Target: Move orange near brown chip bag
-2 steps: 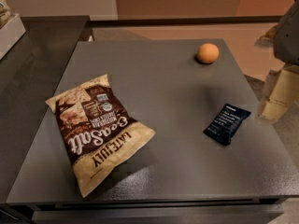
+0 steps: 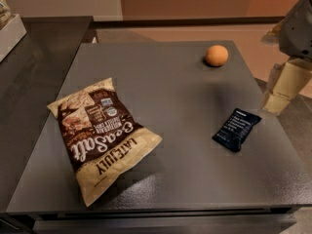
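Note:
I need to close my gripper on the sides of the orange (image 2: 217, 55) near the table's far edge, because the orange needs to go near the brown chip bag.
The orange (image 2: 216, 55) is small and round and rests on the dark table (image 2: 165, 87) near its far right corner. The brown chip bag (image 2: 101, 136), crinkly dark brown and cream with "Sea Salt" lettering, lies flat at the front left of the table. The two are far apart, with a wide stretch of table between them. My gripper (image 2: 282, 89), with cream-coloured fingers under a grey arm, hangs beyond the table's right edge, to the right of the orange and nearer to the camera. It holds nothing that I can see.
A small dark navy bar wrapper (image 2: 236, 128) lies at the right of the table, between the gripper and the chip bag. A dark counter (image 2: 34, 57) adjoins the table on the left, with a white box (image 2: 9, 30) at its far left.
The gripper has shifted a little to the left and up in the picture. The orange, the chip bag and the wrapper have not moved.

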